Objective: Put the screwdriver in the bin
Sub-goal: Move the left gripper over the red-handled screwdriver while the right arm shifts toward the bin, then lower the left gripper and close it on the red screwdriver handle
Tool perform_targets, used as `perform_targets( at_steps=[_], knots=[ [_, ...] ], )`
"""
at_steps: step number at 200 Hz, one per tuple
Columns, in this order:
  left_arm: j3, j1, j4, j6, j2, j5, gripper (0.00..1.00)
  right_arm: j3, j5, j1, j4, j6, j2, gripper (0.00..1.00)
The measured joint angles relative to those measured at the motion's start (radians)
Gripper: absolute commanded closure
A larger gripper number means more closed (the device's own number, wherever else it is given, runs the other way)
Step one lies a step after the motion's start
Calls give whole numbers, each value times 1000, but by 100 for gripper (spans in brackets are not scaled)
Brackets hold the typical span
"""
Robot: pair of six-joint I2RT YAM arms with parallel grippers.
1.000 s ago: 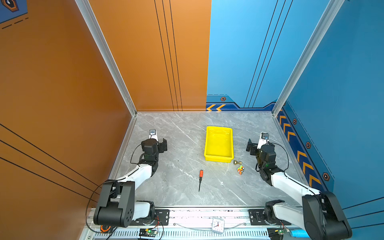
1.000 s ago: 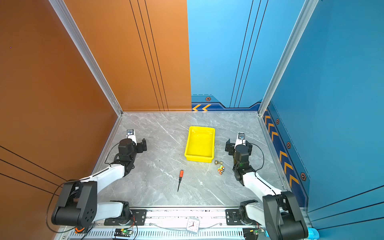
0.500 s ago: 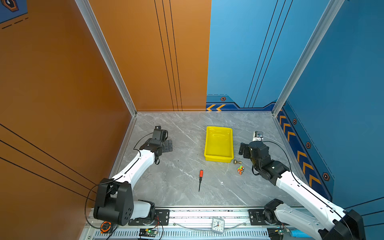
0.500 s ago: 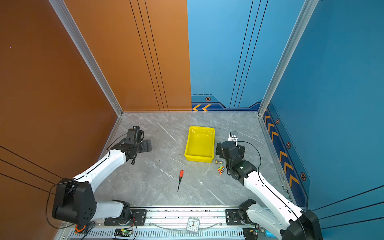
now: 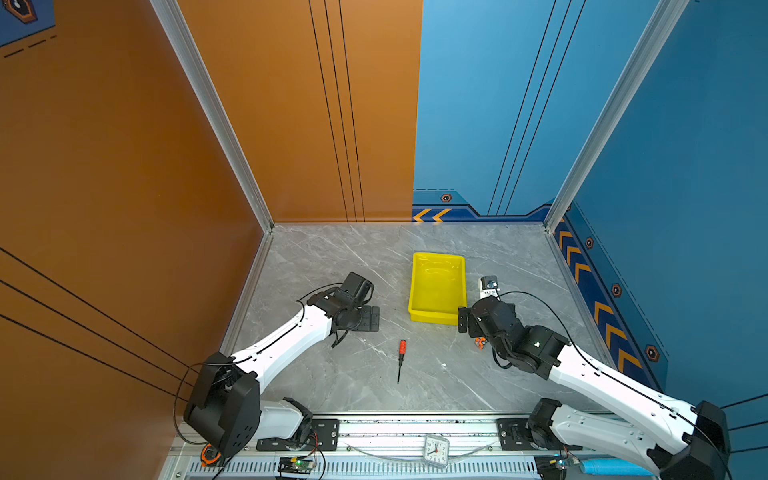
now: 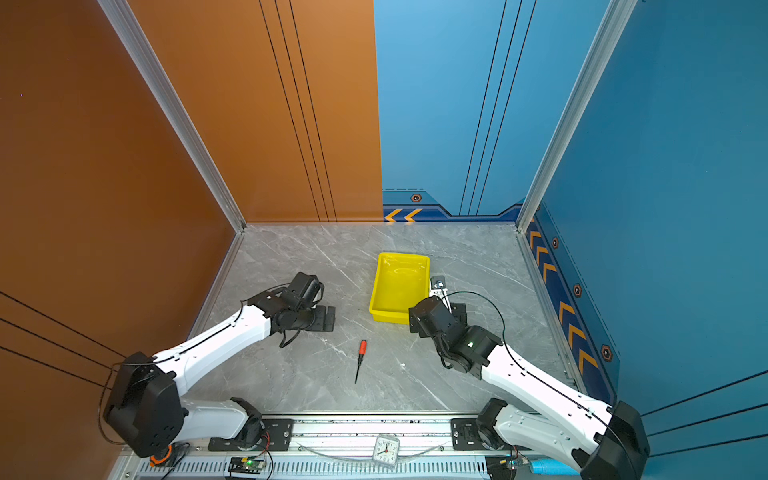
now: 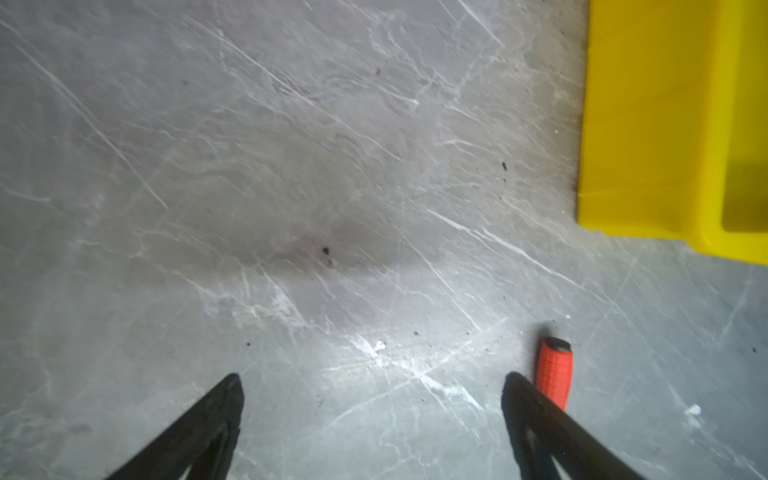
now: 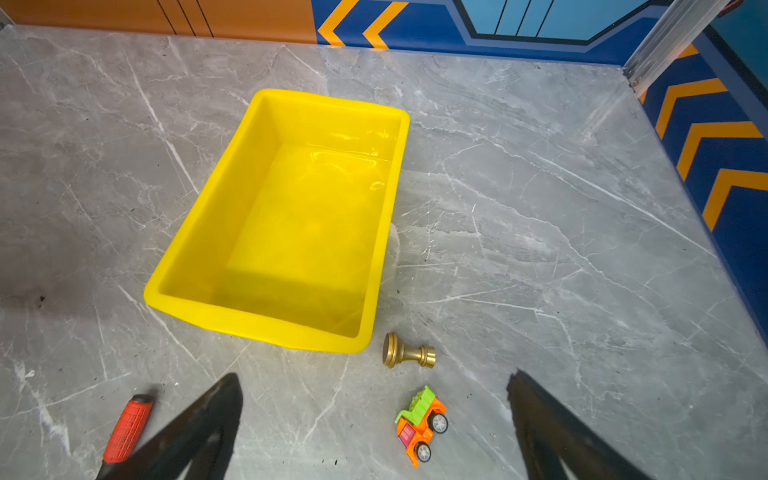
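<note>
Next, my left gripper grabs the orange-red handle [image 5: 402, 345] [image 7: 555, 369] of the screwdriver, near the black end of the handle that faces the yellow bin.
The screwdriver [image 5: 402, 348] lies flat on the grey table in both top views [image 6: 362, 347], orange-red handle toward the bin, thin shaft pointing at the front edge. The yellow bin [image 5: 432, 318] stands empty behind it, to the right. My left gripper [image 5: 368, 318] hovers open to the left of the handle. In the left wrist view that gripper [image 7: 372, 382] holds nothing, and the screwdriver's handle [image 7: 555, 372] lies just outside one fingertip. My right gripper [image 8: 374, 382] is open and empty at the bin's [image 8: 266, 328] near right corner. The screwdriver's handle [image 8: 128, 428] shows beside one of its fingers.
A brass knob [image 8: 408, 353] and a small orange and green toy truck [image 8: 420, 424] lie by the bin's near right corner, below my right gripper. A small clock [image 5: 435, 451] sits on the front rail. Walls close in the left, back and right sides.
Both arms have unfolded from their resting poses. The left gripper swung right toward the screwdriver. The right gripper swung left to the bin's near right corner. Screwdriver and bin have not moved.
</note>
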Motion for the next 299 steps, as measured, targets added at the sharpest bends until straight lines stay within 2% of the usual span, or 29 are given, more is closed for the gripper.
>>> perform_targets(
  at_steps=[37, 69, 106, 150, 154, 218, 299],
  knots=[
    [43, -117, -32, -114, 56, 3, 0, -6, -69, 45, -2, -27, -14, 0],
    [111, -200, -63, -197, 144, -4, 1, -70, -135, 63, 16, -58, -124, 0],
    [206, -263, -67, -251, 237, -10, 8, -124, -182, 63, 27, -88, -213, 0],
    [262, -298, -67, -274, 374, -12, 13, -158, -200, 63, 32, -122, -278, 0],
    [262, -301, -67, -276, 383, -13, 17, -159, -200, 63, 32, -124, -282, 0],
    [267, -327, -69, -297, 464, -20, 37, -162, -203, 63, 31, -144, -298, 0],
    [293, -328, -65, -299, 517, -29, 55, -174, -203, 63, 31, -148, -314, 0]
  ],
)
